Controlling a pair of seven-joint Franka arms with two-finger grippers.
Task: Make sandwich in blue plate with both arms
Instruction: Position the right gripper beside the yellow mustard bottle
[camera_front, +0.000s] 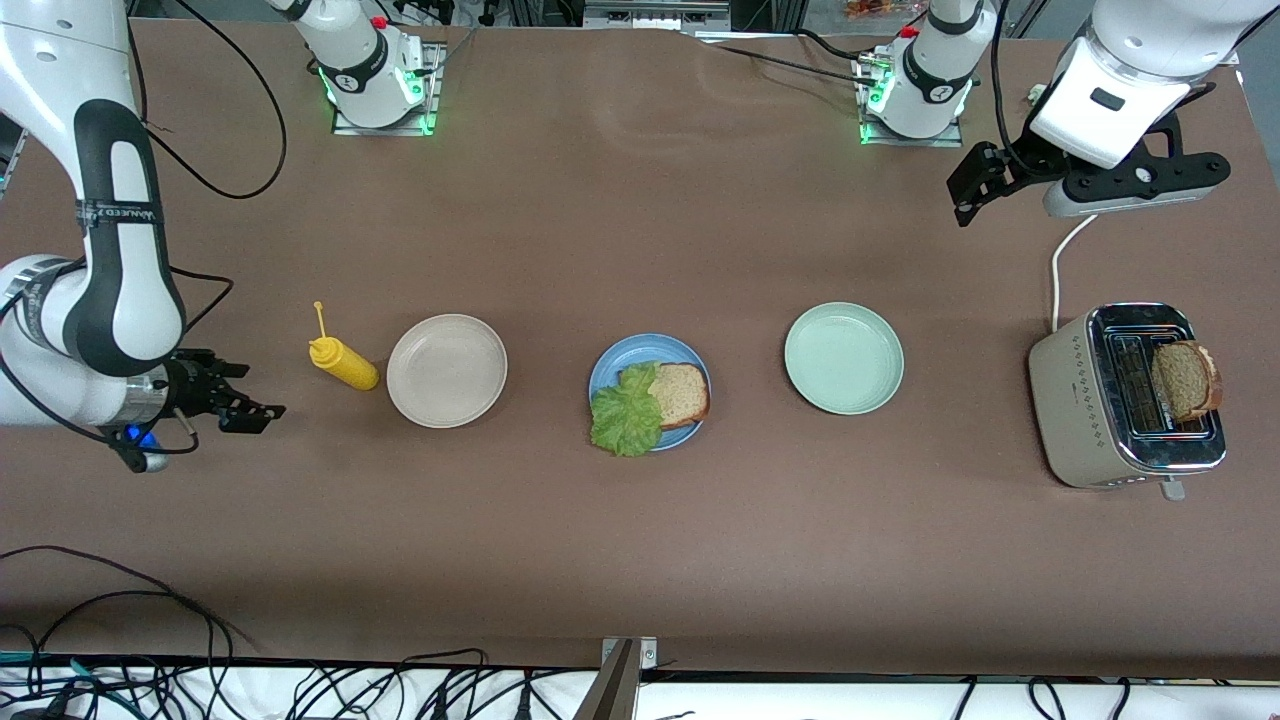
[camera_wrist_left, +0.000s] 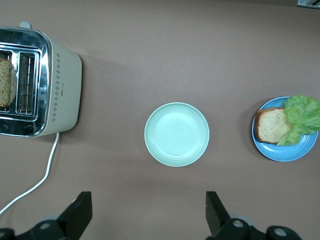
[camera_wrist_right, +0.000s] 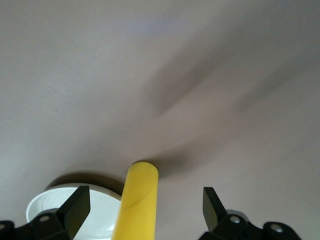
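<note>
My right gripper is to close around the body (camera_front: 338, 359) (camera_wrist_right: 135, 215) of the yellow squeeze bottle, between its thin nozzle and its bottom end beside the beige plate.
The blue plate (camera_front: 604, 372) sits mid-table and holds one brown bread slice (camera_front: 681, 392) with a green lettuce leaf (camera_front: 627, 417) lying partly over it and over the plate's rim. The plate also shows in the left wrist view (camera_wrist_left: 280, 153) with the bread (camera_wrist_left: 270, 125) and the lettuce (camera_wrist_left: 303, 116). A second bread slice (camera_front: 1186, 378) stands in the toaster (camera_front: 1075, 400). My left gripper (camera_front: 965, 200) is open and empty, high over the table near the left arm's base. My right gripper (camera_front: 258, 395) is open and empty, low beside the yellow squeeze bottle (camera_front: 345, 363).
A beige plate (camera_front: 447, 370) sits between the bottle and the blue plate. A pale green plate (camera_front: 844, 358) sits between the blue plate and the toaster. In the right wrist view the bottle (camera_wrist_right: 140, 200) lies just ahead of the open fingers. The toaster's white cord (camera_front: 1058, 265) runs toward the left arm.
</note>
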